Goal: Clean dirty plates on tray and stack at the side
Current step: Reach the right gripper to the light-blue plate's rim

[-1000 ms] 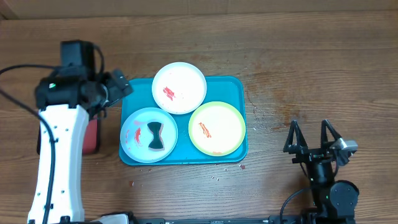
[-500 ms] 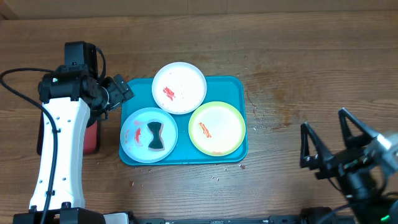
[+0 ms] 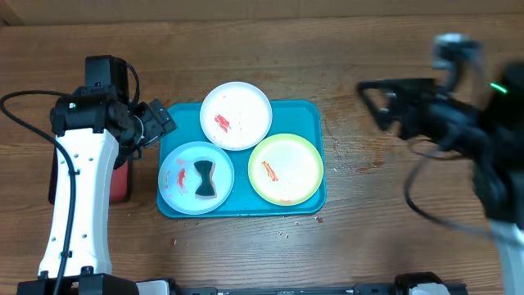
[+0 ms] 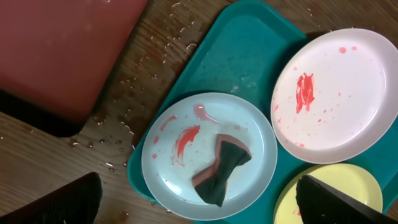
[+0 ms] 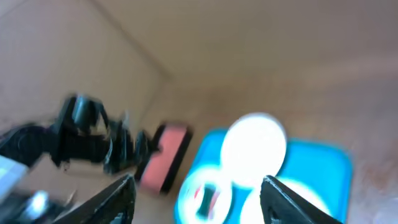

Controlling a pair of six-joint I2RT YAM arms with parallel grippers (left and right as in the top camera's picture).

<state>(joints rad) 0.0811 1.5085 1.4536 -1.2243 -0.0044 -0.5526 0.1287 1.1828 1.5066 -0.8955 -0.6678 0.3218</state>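
My left gripper needs to grip the dark green and pink sponge's narrow middle (image 3: pixel 205 178) (image 4: pixel 224 166) on the light blue plate next.
The teal tray (image 3: pixel 307 115) holds three plates. The white plate (image 3: pixel 236 115) at the back has red smears. The light blue plate (image 3: pixel 182 176) at the front left has red smears and a dark green and pink sponge on it. The yellow-green plate (image 3: pixel 286 169) has an orange streak. My left gripper (image 3: pixel 157 120) hovers open by the tray's left rim; in its wrist view the left gripper (image 4: pixel 199 186) hangs over the light blue plate (image 4: pixel 180 168) and sponge (image 4: pixel 221 171). My right gripper (image 3: pixel 375 106), blurred, is raised to the right of the tray, jaws apart, holding nothing.
A red tray with a black rim (image 3: pixel 121 180) lies left of the teal tray, partly under my left arm. Water drops and crumbs dot the wood around the tray. The right wrist view is blurred and shows the white plate (image 5: pixel 254 149) and red tray (image 5: pixel 165 155).
My right arm has swung from the table's front right up to the back right and now points at the tray. My left arm shifted slightly, then held still.
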